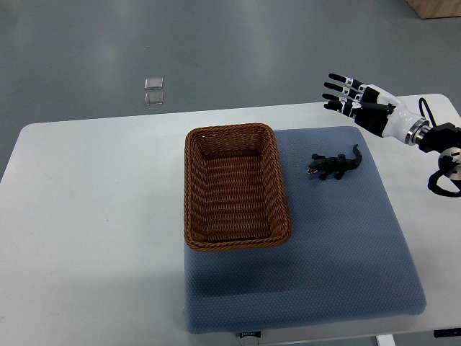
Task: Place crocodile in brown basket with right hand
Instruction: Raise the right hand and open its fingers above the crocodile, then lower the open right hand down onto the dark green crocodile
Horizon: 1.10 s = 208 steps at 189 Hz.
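Note:
The robot's right gripper will next move to the dark green toy crocodile and close around the middle of its body [334, 165], behind the head.
A dark green toy crocodile [334, 165] lies on the blue mat [346, 245], just right of the brown wicker basket [193, 189]. The basket has nothing in it. My right hand [351, 95] comes in from the right edge and hovers above the table's far side, up and to the right of the crocodile and apart from it. Its fingers [341, 86] are stretched out flat toward the left and hold nothing. The left arm does not show.
The white table [94, 216] carries the mat and basket. Two small clear squares [153, 91] lie on the grey floor beyond the table's far edge. A wooden corner [436, 7] shows at the top right.

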Available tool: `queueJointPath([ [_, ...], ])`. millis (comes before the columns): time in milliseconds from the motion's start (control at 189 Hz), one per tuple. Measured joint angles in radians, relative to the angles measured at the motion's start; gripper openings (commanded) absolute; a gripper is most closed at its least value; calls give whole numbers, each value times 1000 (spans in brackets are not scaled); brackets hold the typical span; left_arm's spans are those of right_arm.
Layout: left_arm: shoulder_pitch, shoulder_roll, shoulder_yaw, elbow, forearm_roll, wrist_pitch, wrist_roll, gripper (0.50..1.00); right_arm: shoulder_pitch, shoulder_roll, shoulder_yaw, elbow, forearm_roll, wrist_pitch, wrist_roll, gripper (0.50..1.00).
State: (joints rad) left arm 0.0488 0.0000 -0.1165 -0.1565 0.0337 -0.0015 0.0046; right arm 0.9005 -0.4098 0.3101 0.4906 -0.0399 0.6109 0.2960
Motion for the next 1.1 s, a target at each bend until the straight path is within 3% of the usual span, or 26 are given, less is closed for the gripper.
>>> queueJointPath([
  [355, 0, 0, 0, 0, 0, 0, 0, 1000, 62, -29, 5, 6, -228, 0, 13, 932],
  [588, 0, 0, 0, 0, 0, 0, 0, 1000, 101, -41, 4, 49, -515, -9, 72, 932],
  [821, 0, 0, 0, 0, 0, 0, 0, 1000, 107, -84, -12, 165, -815, -156, 170, 932],
  [1101, 0, 0, 0, 0, 0, 0, 0, 1000, 109, -100, -45, 223, -1218, -359, 299, 932],
])
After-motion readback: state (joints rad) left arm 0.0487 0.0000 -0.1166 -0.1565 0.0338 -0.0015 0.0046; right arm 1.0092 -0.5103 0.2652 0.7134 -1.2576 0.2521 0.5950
